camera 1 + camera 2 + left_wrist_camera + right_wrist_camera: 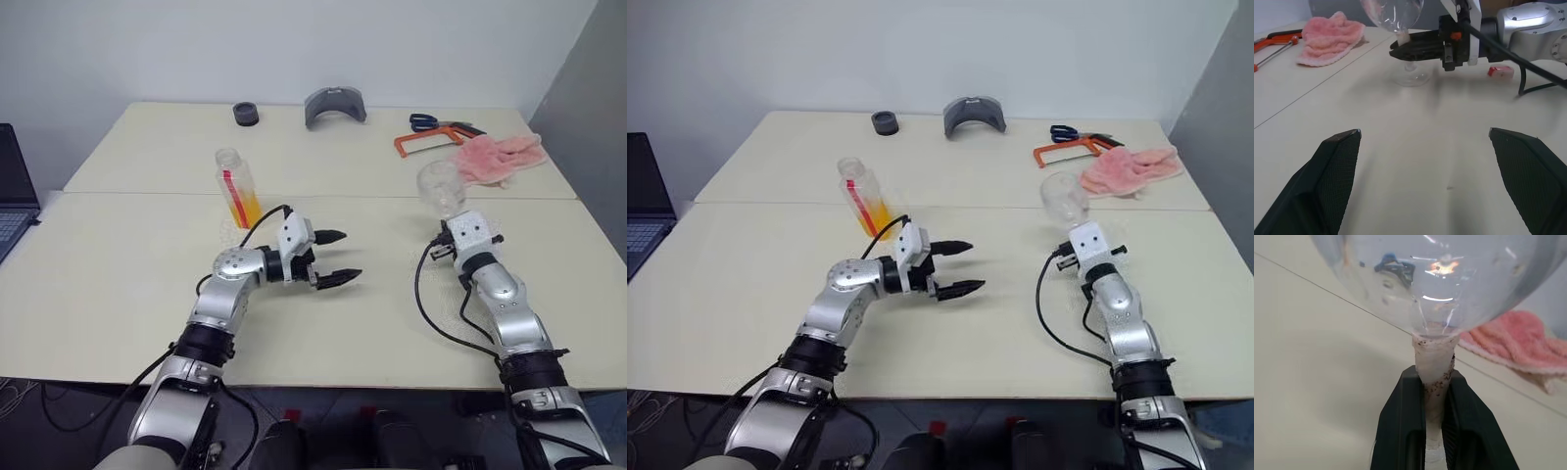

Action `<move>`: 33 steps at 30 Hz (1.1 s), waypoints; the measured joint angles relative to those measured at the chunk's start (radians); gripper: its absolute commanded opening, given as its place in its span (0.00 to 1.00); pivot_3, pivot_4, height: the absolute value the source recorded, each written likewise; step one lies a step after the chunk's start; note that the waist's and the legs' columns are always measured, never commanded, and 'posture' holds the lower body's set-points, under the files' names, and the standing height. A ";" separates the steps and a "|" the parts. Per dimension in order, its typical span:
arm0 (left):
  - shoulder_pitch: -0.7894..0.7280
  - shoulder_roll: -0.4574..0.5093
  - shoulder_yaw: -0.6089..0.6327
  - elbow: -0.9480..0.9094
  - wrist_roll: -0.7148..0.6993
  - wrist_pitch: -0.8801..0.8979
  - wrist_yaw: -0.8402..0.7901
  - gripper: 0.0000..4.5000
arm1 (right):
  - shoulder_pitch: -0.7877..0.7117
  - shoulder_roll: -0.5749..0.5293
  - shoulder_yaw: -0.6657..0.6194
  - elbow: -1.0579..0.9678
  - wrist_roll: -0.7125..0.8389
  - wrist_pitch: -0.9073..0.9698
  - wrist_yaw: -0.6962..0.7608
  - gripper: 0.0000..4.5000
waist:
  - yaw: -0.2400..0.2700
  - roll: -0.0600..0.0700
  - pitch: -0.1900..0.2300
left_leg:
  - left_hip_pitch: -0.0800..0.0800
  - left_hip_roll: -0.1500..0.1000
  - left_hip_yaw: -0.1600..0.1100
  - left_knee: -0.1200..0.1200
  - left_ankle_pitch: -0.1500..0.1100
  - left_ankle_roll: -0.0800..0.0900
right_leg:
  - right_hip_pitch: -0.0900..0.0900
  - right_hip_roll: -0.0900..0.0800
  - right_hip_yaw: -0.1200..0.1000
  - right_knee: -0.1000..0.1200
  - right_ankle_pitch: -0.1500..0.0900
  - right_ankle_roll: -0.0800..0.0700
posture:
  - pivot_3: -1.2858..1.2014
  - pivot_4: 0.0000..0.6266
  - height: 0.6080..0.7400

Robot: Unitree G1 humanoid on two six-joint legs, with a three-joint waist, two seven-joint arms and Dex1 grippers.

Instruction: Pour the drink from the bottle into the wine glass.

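Next, my right gripper lets go of the wine glass on the bare table (365, 241) between the bottle and the pink cloth.
The bottle (238, 188) stands on the table's left half with no cap on it, a red strip down its side and the orange drink (247, 209) low inside. My left gripper (348, 257) hovers open and empty to the right of it, pointing across the table. Over the right half is the wine glass (441, 188), upright, its bowl empty. My right gripper (1432, 377) is shut on its white-wrapped stem (1435, 364). In the left wrist view the glass's foot (1411, 78) is held just above the table.
A pink cloth (500, 157), an orange hacksaw (431, 142) and blue scissors (423, 121) lie at the back right. A grey curved piece (335, 105) and a black ring (246, 114) sit at the back. A laptop (15, 196) is at the far left.
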 measured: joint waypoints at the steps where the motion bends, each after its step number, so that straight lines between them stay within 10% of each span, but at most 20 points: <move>1: 0.000 0.005 0.004 -0.009 -0.005 0.011 -0.003 1.00 | 0.006 0.007 -0.003 -0.011 0.009 0.012 0.000 0.03 | 0.000 0.000 0.000 | 0.000 0.000 -0.001 0.000 0.000 0.000 | 0.000 0.001 0.000 0.000 0.000 0.000 | 0.52 0.24 1.00; 18: 0.072 0.081 0.068 -0.099 -0.047 0.112 0.023 1.00 | 0.067 0.018 -0.025 -0.049 0.062 -0.025 0.034 0.03 | 0.002 0.000 -0.001 | 0.001 0.001 -0.003 -0.001 0.000 0.000 | 0.002 0.001 -0.002 0.000 0.000 0.000 | 0.52 0.24 1.00; 33: 0.195 0.138 0.179 -0.333 -0.064 0.227 0.216 1.00 | -0.257 0.258 0.150 0.317 0.086 -0.147 0.173 0.03 | -0.021 0.002 0.000 | 0.000 0.000 -0.004 -0.002 0.000 0.000 | -0.001 0.000 -0.002 0.000 0.000 0.000 | 0.52 0.24 1.00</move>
